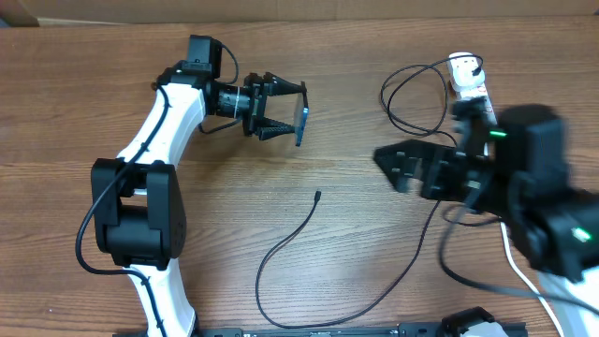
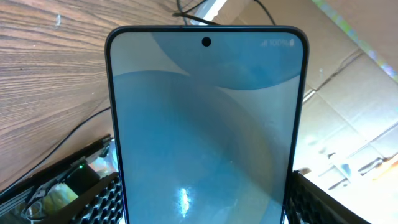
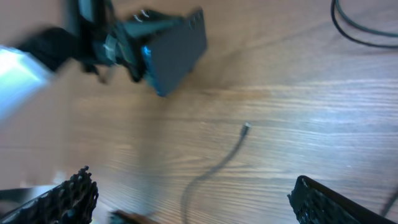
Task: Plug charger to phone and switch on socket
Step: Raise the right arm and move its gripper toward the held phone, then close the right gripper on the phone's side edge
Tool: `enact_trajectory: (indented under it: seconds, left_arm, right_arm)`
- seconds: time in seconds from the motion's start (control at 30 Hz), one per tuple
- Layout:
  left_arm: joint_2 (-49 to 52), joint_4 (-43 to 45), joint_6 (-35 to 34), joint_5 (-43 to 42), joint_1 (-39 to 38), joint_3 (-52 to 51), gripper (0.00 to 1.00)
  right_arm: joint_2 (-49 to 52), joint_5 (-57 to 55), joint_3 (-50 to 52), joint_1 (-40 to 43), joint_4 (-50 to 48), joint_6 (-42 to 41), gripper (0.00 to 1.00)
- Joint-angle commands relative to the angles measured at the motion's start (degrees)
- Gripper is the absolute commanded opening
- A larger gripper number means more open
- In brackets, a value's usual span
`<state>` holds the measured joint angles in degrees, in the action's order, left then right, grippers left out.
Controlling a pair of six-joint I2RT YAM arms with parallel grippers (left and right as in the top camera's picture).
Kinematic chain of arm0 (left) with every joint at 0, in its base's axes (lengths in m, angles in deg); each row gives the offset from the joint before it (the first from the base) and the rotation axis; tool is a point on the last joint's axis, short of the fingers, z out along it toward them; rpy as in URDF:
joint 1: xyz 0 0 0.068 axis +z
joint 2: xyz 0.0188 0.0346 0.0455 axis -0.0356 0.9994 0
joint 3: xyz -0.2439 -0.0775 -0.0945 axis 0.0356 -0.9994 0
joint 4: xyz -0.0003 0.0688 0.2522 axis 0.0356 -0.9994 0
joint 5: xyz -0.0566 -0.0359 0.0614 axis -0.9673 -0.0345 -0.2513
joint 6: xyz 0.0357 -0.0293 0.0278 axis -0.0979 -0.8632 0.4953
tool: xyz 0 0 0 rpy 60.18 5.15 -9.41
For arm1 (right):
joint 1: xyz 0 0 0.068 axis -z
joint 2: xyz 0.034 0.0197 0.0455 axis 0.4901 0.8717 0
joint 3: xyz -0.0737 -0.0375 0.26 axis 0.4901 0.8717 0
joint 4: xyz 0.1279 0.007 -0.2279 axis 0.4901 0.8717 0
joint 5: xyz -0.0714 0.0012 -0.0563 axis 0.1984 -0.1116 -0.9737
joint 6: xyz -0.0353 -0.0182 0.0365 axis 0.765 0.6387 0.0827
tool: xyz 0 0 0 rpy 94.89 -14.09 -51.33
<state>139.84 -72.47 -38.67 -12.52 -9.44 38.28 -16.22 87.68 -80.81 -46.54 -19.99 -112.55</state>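
Observation:
Next, my right gripper needs to go to the phone's side edge (image 1: 302, 110) (image 3: 175, 32) and close there, because my left gripper is holding the phone and my right one is still open and away from it.
My left gripper (image 1: 292, 114) is shut on the phone (image 1: 302, 115) and holds it edge-up above the table at the upper middle. In the left wrist view the phone's light blue lit screen (image 2: 205, 124) fills the frame between the two finger pads. The charger's thin black cable (image 1: 281, 248) curls over the table's middle, its connector tip (image 1: 317, 196) lying free; the tip also shows in the right wrist view (image 3: 247, 127). The white plug (image 1: 464, 67) sits in the socket (image 1: 471, 86) at the upper right. My right gripper (image 1: 391, 167) is open and empty, to the right of the tip.
The phone's dark back (image 3: 177, 50) shows in the right wrist view, held up by the left arm. A loop of black cable (image 1: 412, 98) lies by the power strip. A thick white cord (image 1: 510, 253) runs down the right side under the right arm.

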Motion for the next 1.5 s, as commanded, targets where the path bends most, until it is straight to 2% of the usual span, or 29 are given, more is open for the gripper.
enact_trajectory:
  seconds: [0.0,0.17,0.3,0.43,0.73,0.87,0.97,1.17,1.47]
  left_arm:
    - [-2.43,0.2,-1.66,0.96,-1.84,1.38,0.66]
    - [-2.43,0.2,-4.96,3.61,-4.02,1.38,0.66]
    - [-2.43,0.26,-7.93,4.31,-5.64,1.38,0.67]
    - [-2.43,0.26,-8.94,4.46,-6.93,1.38,0.66]
    - [-2.43,0.5,-9.03,6.21,-7.43,1.38,0.67]
    - [-2.43,0.48,-7.48,6.29,-7.8,1.38,0.67]
    - [-2.43,0.48,-7.39,6.36,-8.26,1.38,0.67]
    - [-2.43,0.46,-7.34,6.36,-8.55,1.38,0.67]
    - [-2.43,0.44,-6.23,6.32,-8.81,1.38,0.66]
  right_arm:
    - [4.22,-17.22,-1.03,-9.16,-1.2,-7.41,1.0]
    - [10.58,-30.12,-1.01,-19.45,-7.04,-18.25,1.0]
    - [14.43,-31.36,-0.98,-21.42,-12.39,-19.17,1.0]
    - [18.97,-33.38,-0.98,-21.42,-13.57,-22.51,1.0]
    - [22.77,-33.55,-0.96,-21.42,-15.28,-22.51,0.8]
    - [23.65,-33.51,-0.94,-21.35,-15.26,-22.53,0.76]
    - [24.46,-33.51,-0.94,-21.33,-15.26,-22.51,0.68]
    - [25.86,-33.11,-0.94,-21.31,-15.47,-22.49,0.67]
    - [25.9,-35.41,-0.94,-21.31,-16.55,-22.05,0.52]
